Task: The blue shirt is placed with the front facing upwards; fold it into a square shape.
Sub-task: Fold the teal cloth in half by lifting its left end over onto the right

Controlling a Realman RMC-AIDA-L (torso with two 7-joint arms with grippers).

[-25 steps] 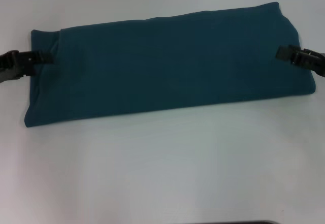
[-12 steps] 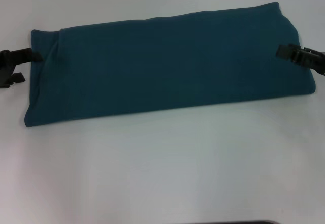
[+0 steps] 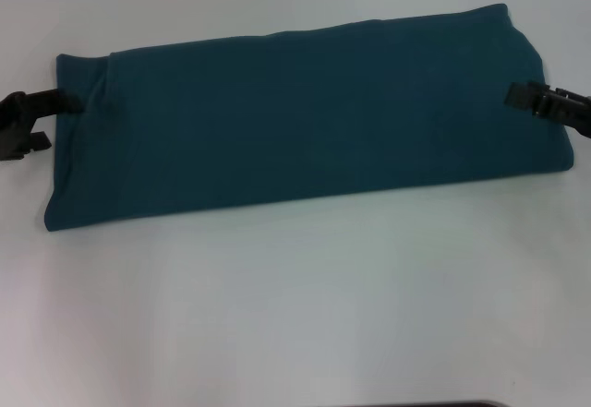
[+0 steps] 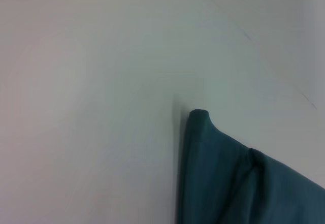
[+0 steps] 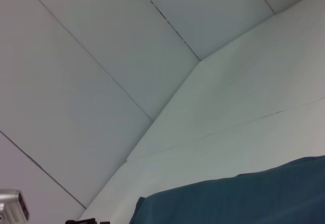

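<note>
Next, I grab the blue shirt with my left gripper at the middle of its creased end [image 3: 103, 117], in the pile of cloth next to the crease.
The blue shirt [image 3: 295, 116] lies on the white table [image 3: 295, 296] as a long, flat folded band running left to right; no letters or collar show. My left gripper [image 3: 55, 123] is at the band's left end, open, with its upper finger just reaching the edge of the cloth and holding nothing. My right gripper [image 3: 511, 95] rests at the band's right end, over the edge of the cloth. The left wrist view shows a corner of the shirt [image 4: 228, 183]. The right wrist view shows a stretch of the shirt [image 5: 244, 198].
Bare white table surrounds the shirt, with a wide stretch in front of it. White wall panels [image 5: 101, 71] stand beyond the table in the right wrist view. A dark edge [image 3: 416, 404] shows at the bottom of the head view.
My left gripper has opened wider and drawn back a little to the left. My right gripper has barely shifted to the right. The shirt lies still.
</note>
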